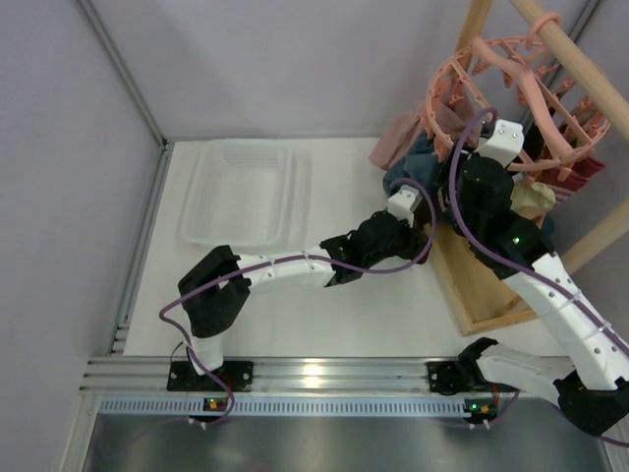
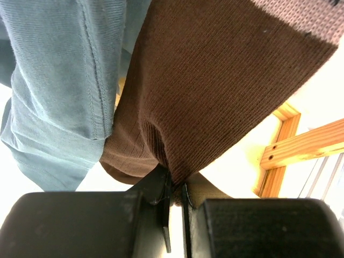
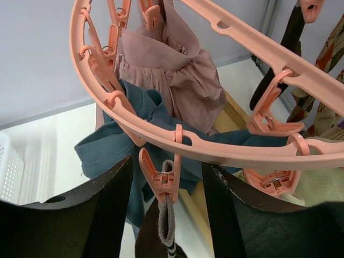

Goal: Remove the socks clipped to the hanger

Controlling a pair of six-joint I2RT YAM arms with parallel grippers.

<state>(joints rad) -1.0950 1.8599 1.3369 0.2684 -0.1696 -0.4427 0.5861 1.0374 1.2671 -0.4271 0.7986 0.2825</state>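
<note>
The dark brown sock, now hanging down from above, will be let go by my left gripper on the middle of the white plastic basket's bottom (image 1: 239,200).
The salmon-pink round hanger (image 1: 511,79) hangs from a wooden pole at the top right, with socks, a teal cloth and a pink garment clipped to it. My left gripper (image 2: 176,188) is shut on the lower end of a dark brown sock (image 2: 215,80) that hangs down from above. In the top view the left gripper (image 1: 411,200) sits under the hanger's left side. My right gripper (image 3: 167,174) is open, its fingers on either side of a pink clip (image 3: 161,180). That clip pinches a grey ribbed sock cuff (image 3: 167,223) under the hanger ring (image 3: 215,145).
A white plastic basket (image 1: 241,192) stands on the table at the left. A wooden base frame (image 1: 491,295) and poles hold the hanger. The teal cloth (image 3: 107,150) and dusty-pink garment (image 3: 172,80) hang beside the clip. Other socks (image 1: 536,197) hang at the right.
</note>
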